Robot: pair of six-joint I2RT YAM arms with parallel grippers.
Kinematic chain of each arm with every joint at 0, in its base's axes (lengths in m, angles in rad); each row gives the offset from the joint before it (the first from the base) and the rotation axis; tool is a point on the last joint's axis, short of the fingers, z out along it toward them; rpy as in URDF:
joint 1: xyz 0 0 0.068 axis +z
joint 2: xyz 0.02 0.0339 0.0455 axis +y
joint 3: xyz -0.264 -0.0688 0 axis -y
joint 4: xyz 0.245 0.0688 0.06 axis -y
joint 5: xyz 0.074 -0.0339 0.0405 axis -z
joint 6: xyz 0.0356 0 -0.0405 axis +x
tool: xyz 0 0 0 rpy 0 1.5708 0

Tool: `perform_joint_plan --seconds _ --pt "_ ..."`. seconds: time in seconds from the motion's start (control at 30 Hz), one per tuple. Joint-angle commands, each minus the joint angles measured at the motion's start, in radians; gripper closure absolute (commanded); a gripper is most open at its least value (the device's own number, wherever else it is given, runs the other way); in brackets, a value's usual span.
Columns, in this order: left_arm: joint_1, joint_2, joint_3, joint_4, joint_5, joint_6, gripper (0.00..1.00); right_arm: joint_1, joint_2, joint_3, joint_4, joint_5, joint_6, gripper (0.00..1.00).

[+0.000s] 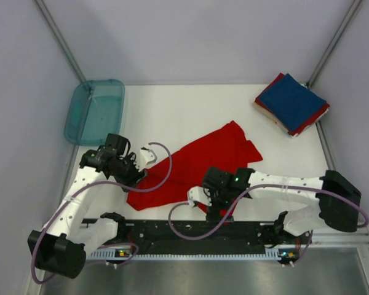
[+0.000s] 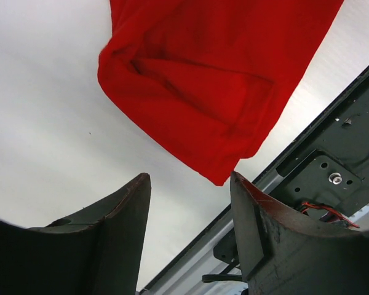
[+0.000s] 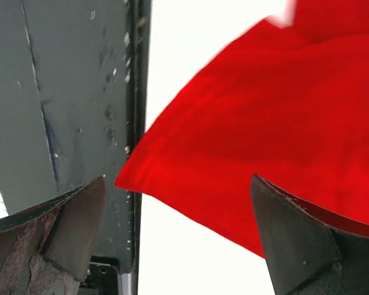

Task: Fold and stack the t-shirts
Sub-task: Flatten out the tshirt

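The small fold [image 1: 141, 191] [image 2: 212, 98] in the unfolded red t-shirt, just inside its end nearest the teal tray, will be gripped by my left gripper.
A bright red t-shirt [image 1: 197, 161] lies unfolded and crumpled, stretched diagonally across the middle of the white table. My left gripper [image 1: 137, 177] is open and empty just above the shirt's near-left corner; in the left wrist view [image 2: 189, 183] that corner of the shirt [image 2: 215, 80] ends just ahead of the fingertips. My right gripper [image 1: 217, 211] is open over the shirt's near-right hem; in the right wrist view [image 3: 178, 181] the shirt's edge [image 3: 264, 123] lies between the spread jaws. A folded navy t-shirt [image 1: 291, 100] tops a folded red one [image 1: 307, 126] at the back right.
A translucent teal tray [image 1: 80, 126] stands at the back left. The black base rail [image 1: 190, 230] runs along the near edge, close to both grippers, and shows in the left wrist view [image 2: 332, 166] and the right wrist view [image 3: 74, 92]. Grey walls enclose the table.
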Motion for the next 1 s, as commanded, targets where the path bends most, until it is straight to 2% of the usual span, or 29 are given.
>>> perform_joint_plan --seconds 0.0,0.1,0.2,0.23,0.27,0.3,0.33,0.37,0.4,0.53,0.63,0.77,0.9,0.97 --pt "0.013 -0.024 -0.027 0.014 -0.015 -0.049 0.41 0.075 0.114 -0.029 -0.013 0.092 -0.082 0.02" --pt "0.013 -0.027 -0.029 0.012 -0.011 -0.056 0.41 0.092 0.18 -0.044 0.042 0.118 -0.072 0.04" --pt "0.013 -0.024 -0.024 0.003 0.006 -0.058 0.41 0.094 0.254 -0.024 0.044 0.156 -0.047 0.15" --pt "0.013 -0.022 -0.021 -0.002 0.014 -0.056 0.41 0.094 0.274 -0.026 0.045 0.155 -0.047 0.24" --pt "0.013 -0.019 -0.02 -0.006 0.023 -0.053 0.41 0.094 0.287 -0.024 0.044 0.149 -0.044 0.4" --pt "0.013 -0.014 -0.018 -0.011 0.034 -0.041 0.41 0.094 0.3 -0.021 0.045 0.159 -0.027 0.74" --pt "0.011 -0.008 -0.014 -0.023 0.047 -0.027 0.41 0.095 0.303 -0.013 0.045 0.176 -0.012 0.87" --pt "0.011 -0.001 -0.011 -0.037 0.072 -0.021 0.41 0.094 0.294 -0.009 0.042 0.184 -0.007 0.96" --pt "0.01 0.005 -0.011 -0.038 0.089 -0.01 0.41 0.094 0.277 -0.007 0.041 0.19 -0.007 1.0" --pt "-0.013 0.027 -0.027 -0.016 0.158 0.01 0.39 0.054 0.147 0.013 0.041 0.222 0.022 1.0" --pt "-0.106 0.053 -0.04 0.024 0.178 0.01 0.37 -0.068 -0.008 0.043 0.045 0.161 0.066 1.0" --pt "-0.314 0.142 -0.08 0.139 0.08 -0.024 0.37 -0.233 -0.154 0.059 0.117 0.037 0.109 1.0" --pt "-0.336 0.303 -0.067 0.192 -0.041 -0.035 0.41 -0.296 -0.209 0.051 0.179 -0.006 0.134 1.0" --pt "-0.337 0.367 -0.066 0.213 -0.058 -0.036 0.41 -0.325 -0.211 0.048 0.211 0.006 0.162 1.0"
